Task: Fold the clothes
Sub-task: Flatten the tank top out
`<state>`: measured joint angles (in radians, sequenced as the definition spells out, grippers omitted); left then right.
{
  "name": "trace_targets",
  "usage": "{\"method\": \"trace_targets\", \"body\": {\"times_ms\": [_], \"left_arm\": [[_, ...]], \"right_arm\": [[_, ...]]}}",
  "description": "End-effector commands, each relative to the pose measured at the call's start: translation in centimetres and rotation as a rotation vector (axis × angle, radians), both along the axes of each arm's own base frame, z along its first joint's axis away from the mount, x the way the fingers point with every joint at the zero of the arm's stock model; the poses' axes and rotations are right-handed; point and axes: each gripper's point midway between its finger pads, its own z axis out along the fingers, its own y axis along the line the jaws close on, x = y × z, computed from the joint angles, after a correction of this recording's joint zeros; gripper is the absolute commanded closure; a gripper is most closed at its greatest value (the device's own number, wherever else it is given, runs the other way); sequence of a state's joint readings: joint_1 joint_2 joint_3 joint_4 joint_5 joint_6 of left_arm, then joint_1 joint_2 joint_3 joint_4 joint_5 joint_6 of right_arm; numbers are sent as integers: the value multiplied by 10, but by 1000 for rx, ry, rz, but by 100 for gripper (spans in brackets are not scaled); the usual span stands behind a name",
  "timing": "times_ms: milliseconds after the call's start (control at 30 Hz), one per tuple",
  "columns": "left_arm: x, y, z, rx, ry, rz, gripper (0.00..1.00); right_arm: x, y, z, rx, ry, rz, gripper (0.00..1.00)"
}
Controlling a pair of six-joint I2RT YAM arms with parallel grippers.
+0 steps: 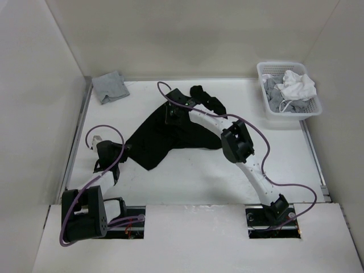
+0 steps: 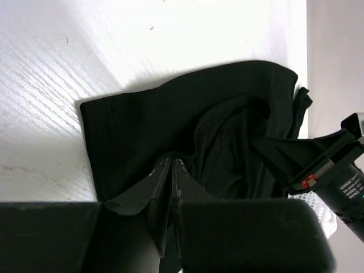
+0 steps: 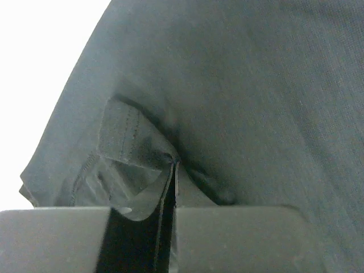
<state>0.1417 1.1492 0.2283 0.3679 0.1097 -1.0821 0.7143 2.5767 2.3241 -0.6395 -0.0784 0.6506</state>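
The garment's fabric is bunched in a hump in my left gripper, in from the corner, so that gripper should open and take the garment's outer edge (image 2: 85, 111) before spreading the garment.
The clothes (image 1: 162, 136), a single black garment, lie crumpled and partly spread on the white table (image 1: 199, 176). My left gripper (image 1: 120, 151) is at the garment's near left corner. In the left wrist view it (image 2: 173, 162) is shut, with black fabric (image 2: 136, 131) gathered at its fingertips. My right gripper (image 1: 172, 114) is over the garment's middle. The right wrist view shows it (image 3: 175, 165) shut on a pinch of the fabric (image 3: 256, 85) beside a stitched hem. From the right gripper (image 2: 327, 162) a taut fold runs back into the garment.
A small grey cloth (image 1: 111, 86) lies in the far left corner. A white basket (image 1: 267, 105) holding white and grey garments (image 1: 296, 85) stands at the far right. White walls enclose the table on three sides.
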Motion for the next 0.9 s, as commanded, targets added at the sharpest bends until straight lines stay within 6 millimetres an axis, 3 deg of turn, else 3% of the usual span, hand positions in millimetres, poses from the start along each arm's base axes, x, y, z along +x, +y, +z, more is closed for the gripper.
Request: {"method": "trace_targets", "body": {"times_ms": [0, 100, 167, 233, 333, 467, 533, 600, 667, 767, 867], "left_arm": [[9, 2, 13, -1, -60, 4, 96], [9, 1, 10, -2, -51, 1, 97], [9, 1, 11, -2, -53, -1, 97], [9, 1, 11, -2, -53, -2, 97], [6, 3, 10, -4, -48, 3, 98], [1, 9, 10, -12, -40, 15, 97], [-1, 14, 10, -8, -38, 27, 97], [-3, 20, 9, 1, -37, 44, 94], [-4, 22, 9, -1, -37, 52, 90], [-3, 23, 14, 11, -56, 59, 84], [-5, 30, 16, 52, -50, 77, 79]], "right_arm": [[13, 8, 64, 108, -168, 1, 97], [0, -3, 125, 210, -330, 39, 97], [-20, -18, 150, 235, -398, 81, 96], [-52, -40, 161, 245, -444, 136, 96], [-115, -66, 152, 272, -457, 239, 95], [-207, -102, 106, 275, -391, 310, 96], [-238, -117, 89, 290, -356, 293, 96], [-262, -132, 75, 303, -330, 259, 88], [-271, -146, 67, 298, -319, 209, 77], [-269, -163, 68, 297, -320, 102, 70], [-234, -192, 68, 250, -337, -89, 46]]}}
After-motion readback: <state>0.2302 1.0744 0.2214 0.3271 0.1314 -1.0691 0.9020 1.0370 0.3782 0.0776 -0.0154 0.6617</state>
